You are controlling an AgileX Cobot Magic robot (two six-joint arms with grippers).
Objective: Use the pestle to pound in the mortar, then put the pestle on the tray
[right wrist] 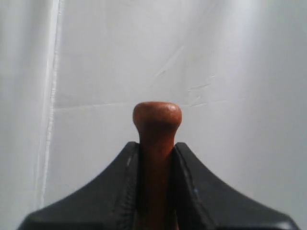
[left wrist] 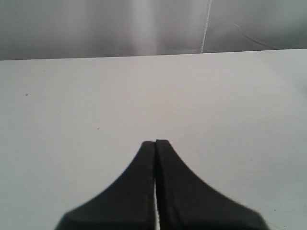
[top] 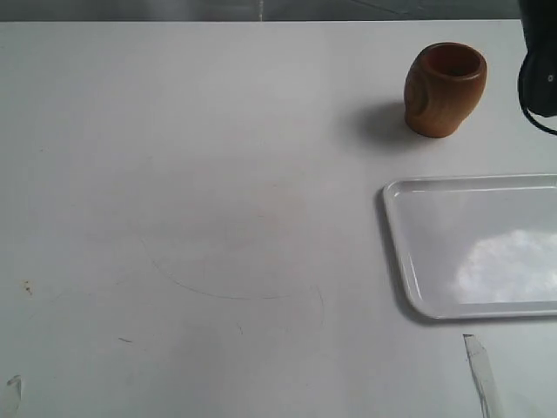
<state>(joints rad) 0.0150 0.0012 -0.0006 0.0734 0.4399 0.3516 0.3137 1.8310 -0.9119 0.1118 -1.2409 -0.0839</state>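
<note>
The pestle will lie at a slant on the front half of the white tray (top: 512, 269) when my right gripper lets go of it there.
The reddish-brown mortar (top: 445, 90) stands upright at the far right of the white table, its oval facet turned leftward. In front of it lies the white tray (top: 474, 248), holding nothing that I can see. My right gripper (right wrist: 157, 146) is shut on the pestle (right wrist: 157, 117); its narrow neck sits between the fingers and the round knob sticks out past the tips. The thick end is hidden. In the exterior view only a dark part of the right arm (top: 540, 61) shows at the right edge, beside the mortar. My left gripper (left wrist: 155, 143) is shut on nothing, over bare table.
A grey wall rises past the table's far edge (left wrist: 153, 53). A strip of clear tape (top: 481, 370) lies near the front right, before the tray.
</note>
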